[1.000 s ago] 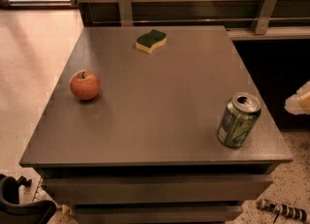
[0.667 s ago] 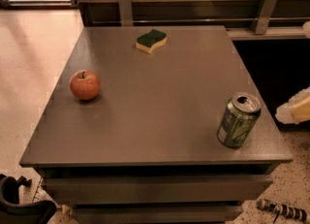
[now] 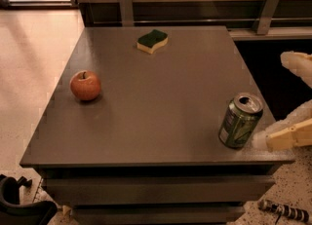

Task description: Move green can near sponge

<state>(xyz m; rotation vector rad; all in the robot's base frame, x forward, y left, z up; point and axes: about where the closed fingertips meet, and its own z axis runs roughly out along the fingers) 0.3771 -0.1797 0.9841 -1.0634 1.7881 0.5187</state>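
Next, I move my gripper to the middle of the green can's body (image 3: 239,125), between the can's silver top and its base, and close it there.
The green can (image 3: 240,121) stands upright near the front right corner of the grey table (image 3: 161,102), its silver top opened. The sponge (image 3: 152,41), dark green over pale yellow, lies at the far middle of the table. My gripper (image 3: 272,100) comes in from the right edge of the view, open, with pale fingers spread. The lower finger (image 3: 285,138) has its tip right beside the can's base. The upper finger (image 3: 297,64) is off the table's right side, apart from the can. The can is not between the fingers.
A red apple (image 3: 85,85) sits on the left side of the table. A wood-panelled wall with metal brackets (image 3: 266,9) runs behind the table. Dark robot parts (image 3: 19,204) show at the bottom left on the floor.
My gripper has moved left from the right edge toward the can, and its lower finger now reaches the can's base. The can, sponge and apple have not moved.
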